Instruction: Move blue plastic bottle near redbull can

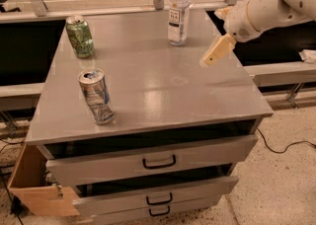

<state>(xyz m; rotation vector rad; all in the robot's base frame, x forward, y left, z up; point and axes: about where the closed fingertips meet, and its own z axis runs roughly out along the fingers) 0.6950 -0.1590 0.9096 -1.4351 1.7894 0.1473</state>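
The blue plastic bottle is next for my gripper. It should go there and close around the bottle's middle (178, 18), at the height of its label.
The blue plastic bottle (178, 14) stands upright at the back of the grey cabinet top (163, 91), right of centre, with its white cap and label facing me. The dented redbull can (96, 96) stands near the front left of the top. My gripper (211, 57) hangs on the white arm above the right side of the top, to the right of the bottle and a little nearer the front, apart from it and holding nothing.
A green can (80, 36) stands at the back left. The top ends in a metal rail (123, 9) behind. Below are partly open drawers (158, 162), a cardboard box (29, 189) at lower left and a cable (286, 147) on the floor at right.
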